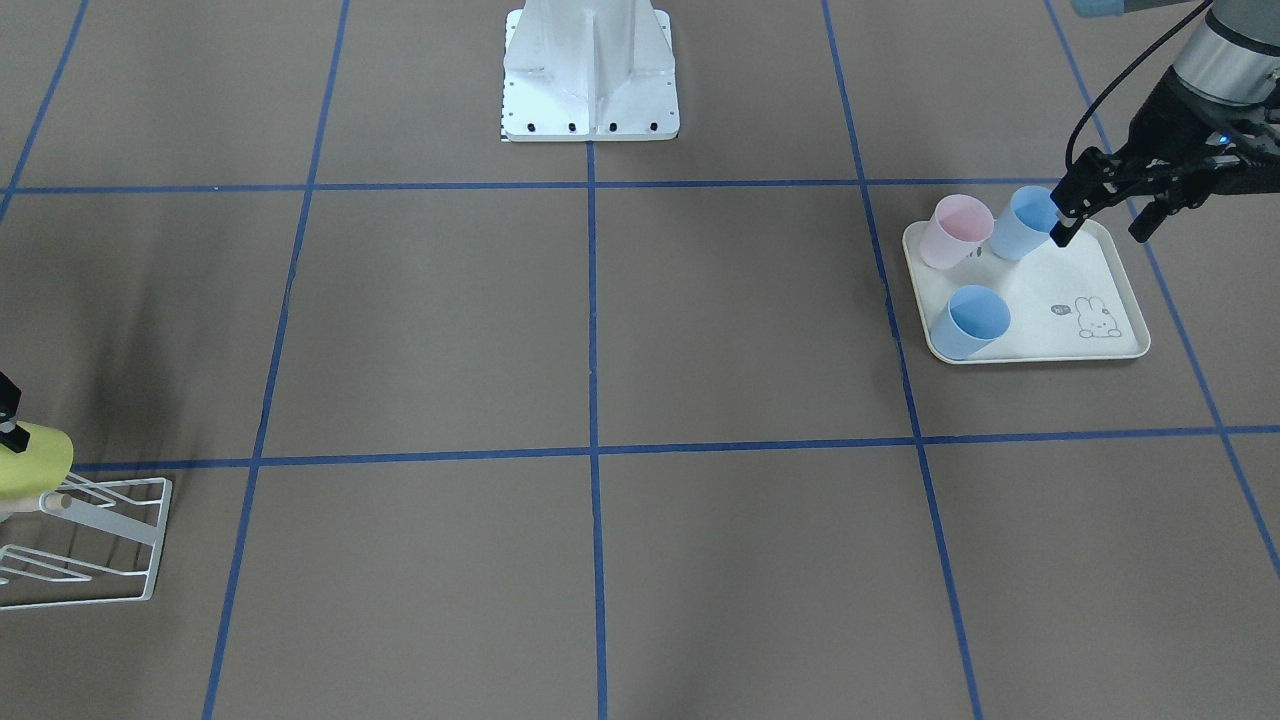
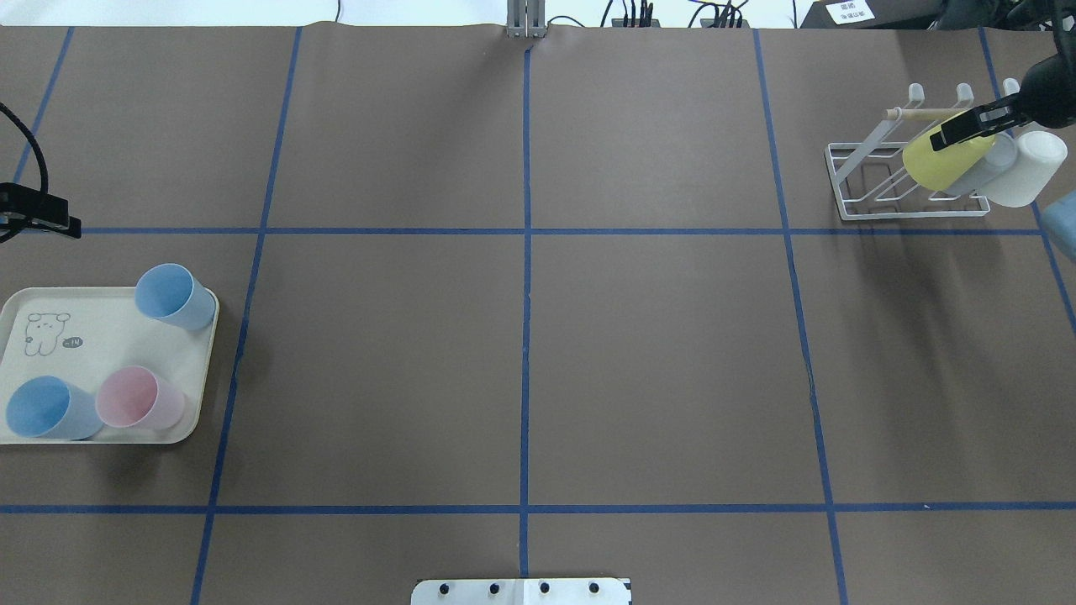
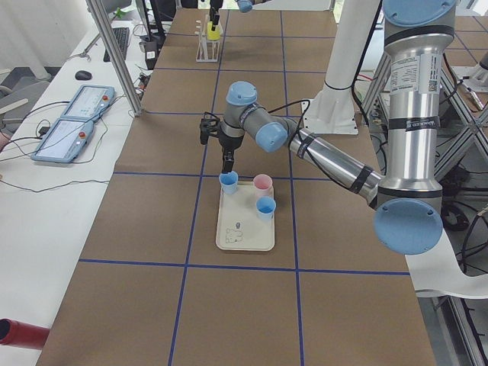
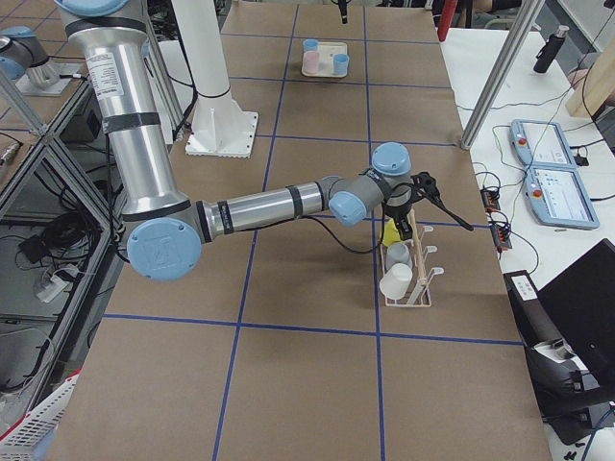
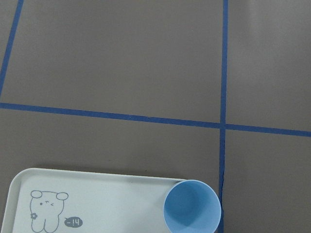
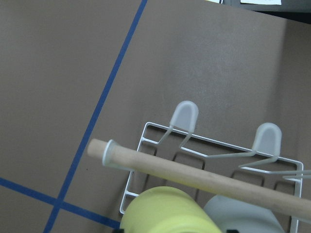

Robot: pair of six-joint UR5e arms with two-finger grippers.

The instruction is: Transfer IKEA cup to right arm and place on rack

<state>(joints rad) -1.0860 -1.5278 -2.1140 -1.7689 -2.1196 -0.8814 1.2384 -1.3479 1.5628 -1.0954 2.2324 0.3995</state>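
Note:
The rim of the blue cup (image 1: 1053, 217) is at the back of the tray. My left gripper will close on it on the side away from the pink cup.
A yellow cup (image 2: 937, 164) lies tilted on the white wire rack (image 2: 866, 181) at the far right, under the wooden dowel (image 6: 194, 177). My right gripper (image 2: 943, 141) is letting go of the yellow cup, one black finger lying along its top. In the right wrist view the cup (image 6: 165, 211) sits between the fingertips at the bottom edge. It also shows at the left edge of the front view (image 1: 35, 462). My left gripper (image 1: 1103, 228) is open and empty above the back of the tray, next to a blue cup (image 1: 1028, 222).
The cream rabbit-print tray (image 2: 109, 340) at the left holds two blue cups (image 2: 172, 296) (image 2: 46, 409) and a pink cup (image 2: 139, 399). A white cup (image 2: 1030, 168) and a grey cup (image 2: 985, 172) also sit on the rack. The robot base (image 1: 590, 70) stands mid-table.

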